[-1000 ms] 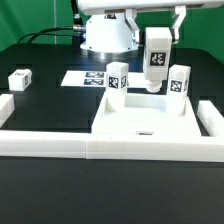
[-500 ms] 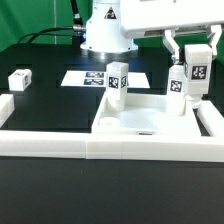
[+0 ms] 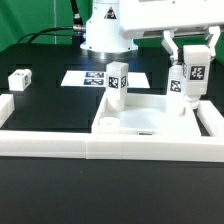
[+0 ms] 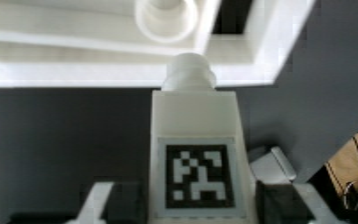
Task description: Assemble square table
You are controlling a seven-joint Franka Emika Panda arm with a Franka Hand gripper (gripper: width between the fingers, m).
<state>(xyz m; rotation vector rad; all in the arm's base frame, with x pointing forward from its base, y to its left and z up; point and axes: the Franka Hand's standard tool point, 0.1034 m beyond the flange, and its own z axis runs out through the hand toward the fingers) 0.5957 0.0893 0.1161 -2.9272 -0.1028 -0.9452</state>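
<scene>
My gripper should release the third leg on the slab's empty front corner [image 3: 204,126] [image 4: 179,22], tight by the side border bar.
The white square slab [image 3: 150,118] lies inside the white border bars. One leg block [image 3: 118,82] stands on its back left corner and another [image 3: 180,90] on its back right. My gripper [image 3: 195,60] is shut on a third tagged leg [image 3: 198,70], held upright just in front and to the exterior view's right of the back right leg. In the wrist view the held leg [image 4: 197,150] sits between my fingers [image 4: 101,200], its peg tip over the white area beside the slab's corner [image 4: 87,45] and a round hole [image 4: 167,15]. A fourth leg [image 3: 19,79] lies at the left.
The marker board [image 3: 88,77] lies at the back, in front of the arm's base. White border bars run along the front [image 3: 100,145], the left [image 3: 8,106] and the right [image 3: 212,118] of the slab.
Since one second ago my gripper has carried the leg from the left of the back right leg to its right. Over the last half second it has barely moved.
</scene>
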